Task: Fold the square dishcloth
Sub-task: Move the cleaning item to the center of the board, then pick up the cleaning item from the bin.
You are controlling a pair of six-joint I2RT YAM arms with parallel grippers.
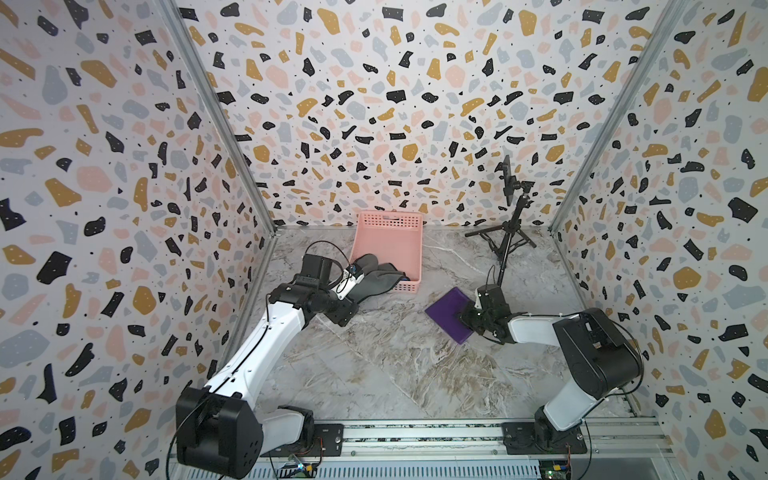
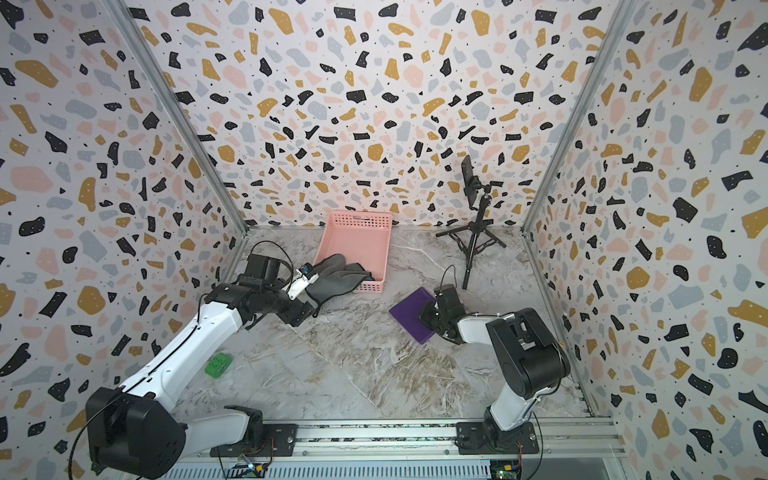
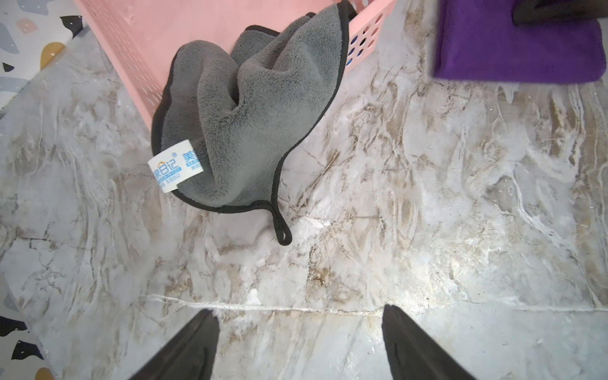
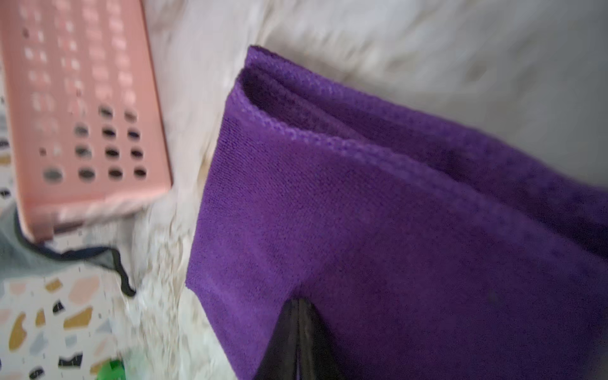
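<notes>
My left gripper needs to grip the grey cloth at the middle of the grey cloth (image 1: 373,282) (image 3: 252,136), between its white label and its bare edge, just outside the pink basket.
A purple dishcloth (image 1: 446,311) (image 2: 409,309) lies folded on the marble table, right of centre. My right gripper (image 1: 461,318) (image 4: 297,316) is shut at its middle, and the fabric puckers at the fingertips. Its folded layers (image 4: 362,214) gape at the far corner. A grey cloth (image 1: 374,278) (image 3: 246,125) with a black border and a white label hangs over the front corner of a pink basket (image 1: 390,218). My left gripper (image 1: 347,316) (image 3: 299,309) is open above bare table, short of the grey cloth, with nothing between its fingers.
The pink basket (image 2: 359,220) stands at the back centre against the wall. A black tripod with a phone (image 1: 509,232) stands at the back right. A small green block (image 2: 218,365) lies near the left wall. Patterned walls close in three sides.
</notes>
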